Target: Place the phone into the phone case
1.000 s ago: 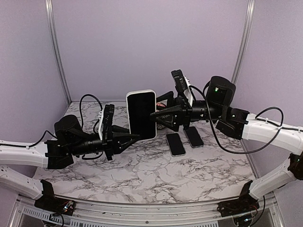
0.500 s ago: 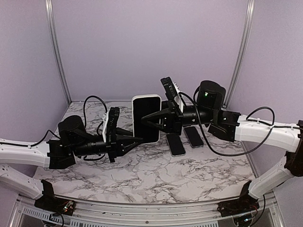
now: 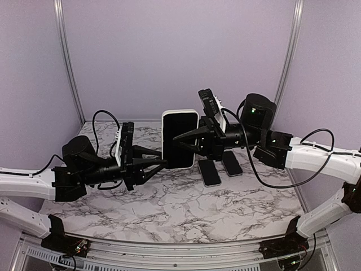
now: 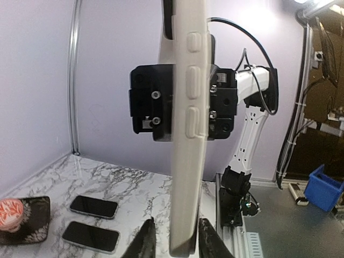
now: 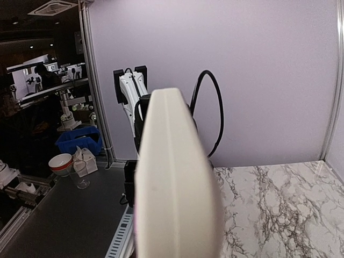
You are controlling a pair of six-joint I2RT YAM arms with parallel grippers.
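Observation:
Next, I grab the case's lower corner (image 3: 169,164) with my left gripper and lay the phone case flat first, because it hangs upright with my right gripper across its black side.
A white phone case (image 3: 180,139) hangs upright above the table, showing a black face inside a white rim. I cannot tell whether a phone sits in it. My left gripper (image 3: 163,164) is open around its lower left corner; in the left wrist view the case's buttoned edge (image 4: 189,134) rises from between the left gripper's fingers (image 4: 174,239). My right gripper (image 3: 176,138) reaches across the case from the right and is shut on it. The case's edge (image 5: 174,183) fills the right wrist view and hides the fingers. Two dark phones (image 3: 210,172) (image 3: 231,162) lie flat on the table below.
The marble table (image 3: 169,197) is walled by purple panels at the back and sides. In the left wrist view the two phones (image 4: 94,207) (image 4: 90,236) lie beside a red-and-white object on a dark square mat (image 4: 21,220).
My right gripper has gone from open to shut on the case. The case has shifted right and a little lower.

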